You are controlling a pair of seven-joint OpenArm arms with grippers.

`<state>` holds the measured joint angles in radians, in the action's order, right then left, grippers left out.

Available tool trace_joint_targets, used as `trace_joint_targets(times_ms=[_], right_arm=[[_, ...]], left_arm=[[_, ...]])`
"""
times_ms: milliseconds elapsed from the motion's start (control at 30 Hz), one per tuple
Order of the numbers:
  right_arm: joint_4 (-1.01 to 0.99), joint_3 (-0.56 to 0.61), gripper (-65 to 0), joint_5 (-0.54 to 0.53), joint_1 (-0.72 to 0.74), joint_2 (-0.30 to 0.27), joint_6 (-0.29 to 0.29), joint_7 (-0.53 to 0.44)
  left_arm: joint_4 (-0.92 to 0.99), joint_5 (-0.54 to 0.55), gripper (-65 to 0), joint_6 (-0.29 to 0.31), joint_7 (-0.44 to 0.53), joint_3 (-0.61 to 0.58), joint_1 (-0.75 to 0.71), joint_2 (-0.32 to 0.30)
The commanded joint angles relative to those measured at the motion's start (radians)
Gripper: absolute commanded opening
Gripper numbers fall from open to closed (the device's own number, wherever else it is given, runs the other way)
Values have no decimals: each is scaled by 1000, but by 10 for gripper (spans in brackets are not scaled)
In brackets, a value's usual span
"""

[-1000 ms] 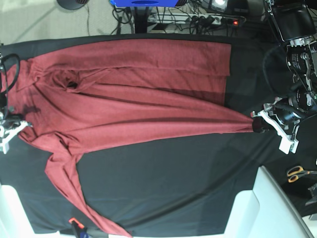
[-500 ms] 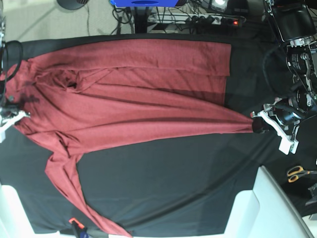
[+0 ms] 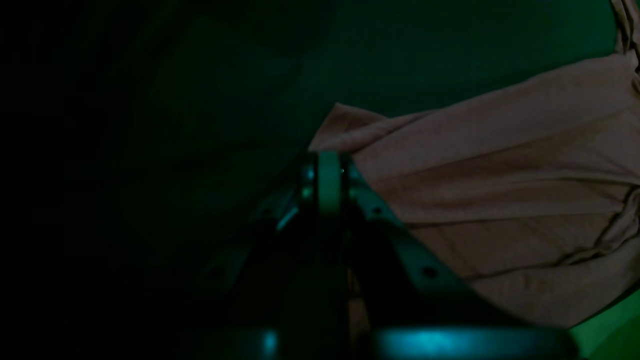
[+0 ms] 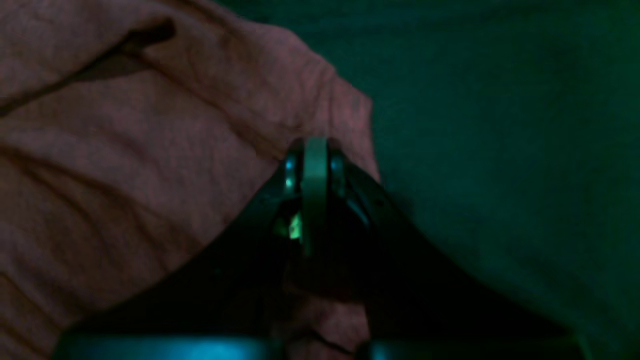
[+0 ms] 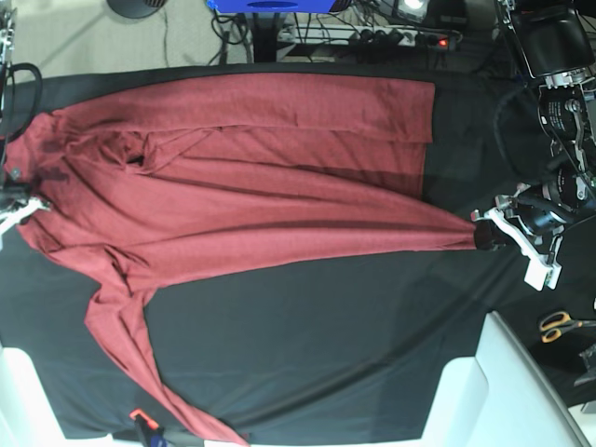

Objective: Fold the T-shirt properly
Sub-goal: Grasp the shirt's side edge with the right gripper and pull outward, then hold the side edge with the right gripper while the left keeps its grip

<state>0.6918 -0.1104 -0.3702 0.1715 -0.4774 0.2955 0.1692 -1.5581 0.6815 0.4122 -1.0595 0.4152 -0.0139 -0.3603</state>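
Note:
My right gripper is pinching the T-shirt's shoulder end back from its far edge, so next I open it and take the T-shirt's far edge (image 5: 61, 250) by the sleeve before I fold.
The maroon T-shirt (image 5: 251, 196) lies stretched across the black table cloth (image 5: 326, 326), and one long sleeve (image 5: 130, 354) trails toward the near edge. On the base view's right, my left gripper (image 5: 481, 235) is shut on the shirt's drawn-out hem corner. The left wrist view shows its closed fingertips (image 3: 327, 172) against pinkish fabric (image 3: 500, 200). On the base view's left edge, my right gripper (image 5: 13, 207) is shut on the shoulder end. In the right wrist view its closed tips (image 4: 312, 160) pinch a fold of the cloth (image 4: 150, 165).
Orange-handled scissors (image 5: 561, 326) lie off the table at right. White bins stand at the near right (image 5: 507, 391) and near left (image 5: 19, 391). Cables and a power strip (image 5: 400, 37) run behind the table. A small orange-tipped tool (image 5: 142, 421) sits at the near edge.
My right gripper has moved toward the table's far side along the left edge, dragging the shoulder end with it. The left gripper and hem corner stay put.

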Motion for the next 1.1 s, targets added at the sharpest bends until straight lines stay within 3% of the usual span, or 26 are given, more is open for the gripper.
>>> trace_joint_targets(times_ms=[0,67,167,267,333,467,600,733,1067], right_arm=[[53,-7,-632,-10,4,-24,3,-20],[124,-7,-590,-10,-19,-27,3,-20],[190,-2,-456,-8,-22,-30,3,11],[174,1,-309,-6,63,-43,5,115],[111,1,-260,-6,116,-45,8,120],[-83,59,-255,35,254,-47,23,72],[-352,183,-254,135,380,-14,67,-79],[-501,197,-254,139,429,3,69,-196],[-510,197,-258,142,423,4,66,-198]], left_arm=[[-18,10,-650,4,17,3,15,-19],[-18,10,-650,4,17,3,15,-19],[-18,10,-650,4,17,3,15,-19],[-18,10,-650,4,17,3,15,-19],[-18,10,-650,4,17,3,15,-19],[-18,10,-650,4,18,3,15,-19],[-18,10,-650,4,20,6,15,-19],[-15,10,-650,4,20,9,15,-19],[-12,10,-650,4,22,7,15,-19]])
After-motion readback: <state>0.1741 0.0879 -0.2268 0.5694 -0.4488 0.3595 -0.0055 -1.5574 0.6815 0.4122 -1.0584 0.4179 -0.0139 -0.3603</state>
